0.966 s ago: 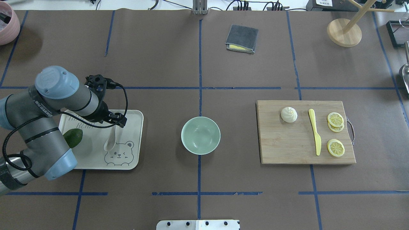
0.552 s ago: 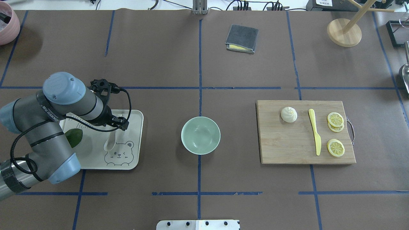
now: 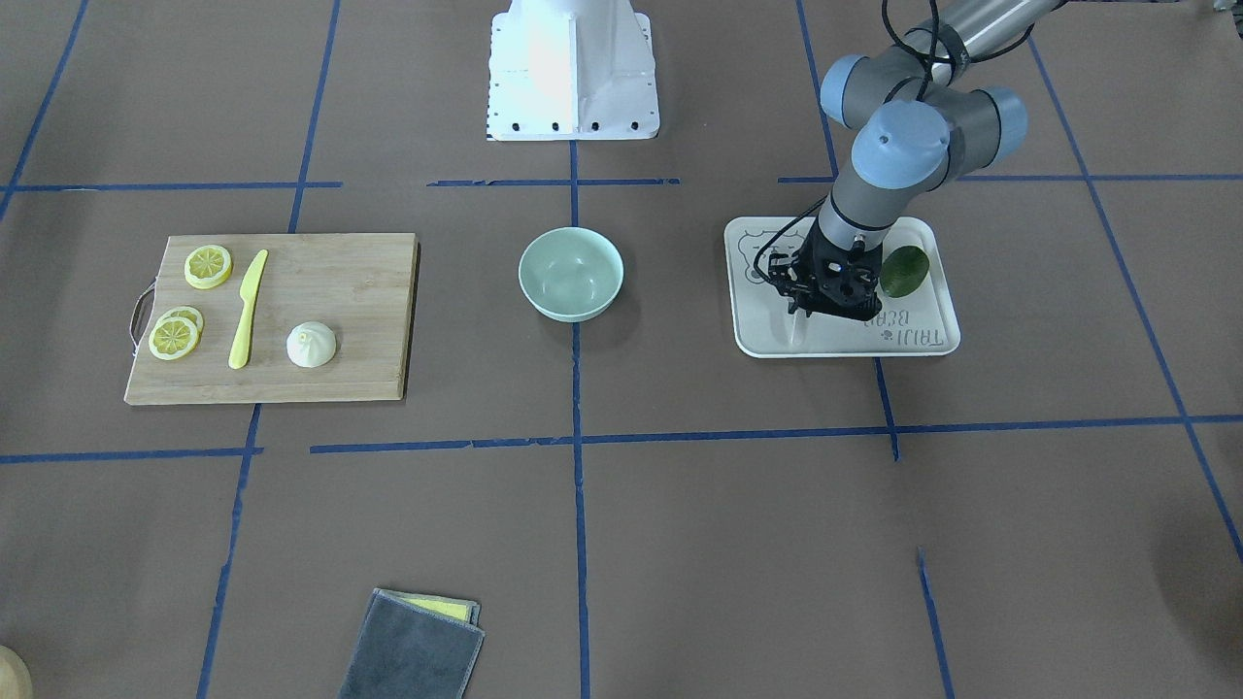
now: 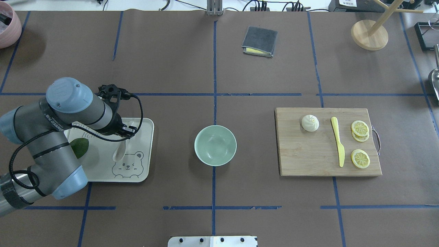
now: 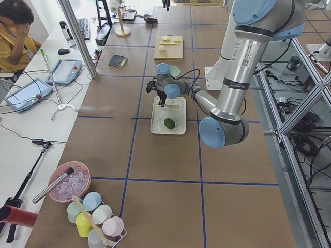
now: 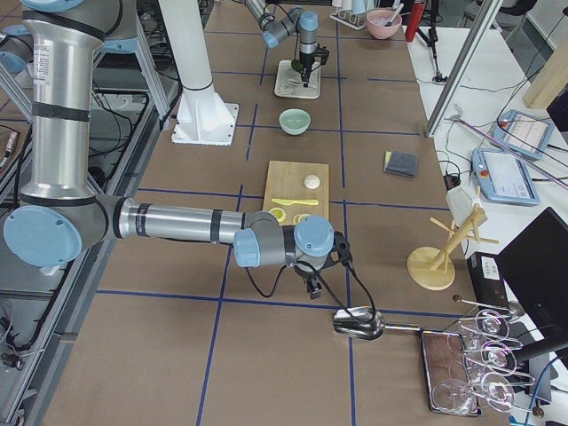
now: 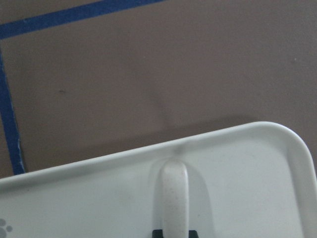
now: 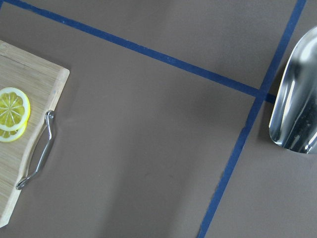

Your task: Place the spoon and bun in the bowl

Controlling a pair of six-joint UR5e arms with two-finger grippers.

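Observation:
The left gripper should release the pale spoon inside the mint-green bowl (image 3: 574, 284), with the spoon's handle leaning over the bowl's far rim.
The pale spoon (image 4: 119, 153) lies on the bear tray (image 4: 137, 171) at the left, its handle pointing away from the robot. My left gripper (image 4: 128, 134) is low over the tray and shut on the handle; in the left wrist view the handle (image 7: 173, 198) runs up between two black fingertips (image 7: 157, 233). The mint-green bowl (image 4: 215, 145) stands empty at the table's middle. The white bun (image 4: 310, 123) sits on the cutting board (image 4: 308, 154) at the right. My right gripper (image 6: 312, 286) shows in the exterior right view, past the board's handle end, and at the top edge of the exterior left view.
A green fruit (image 4: 79, 147) lies on the tray beside my left arm. A yellow knife (image 4: 337, 140) and lemon slices (image 4: 360, 128) share the board. A metal scoop (image 8: 297, 99) lies near my right wrist. A folded grey cloth (image 4: 259, 41) and a wooden stand (image 4: 369, 34) are at the far side.
My left gripper has come down and a little toward the table's middle onto the spoon handle. The spoon's scoop has shifted slightly. Bowl, bun and board are unchanged.

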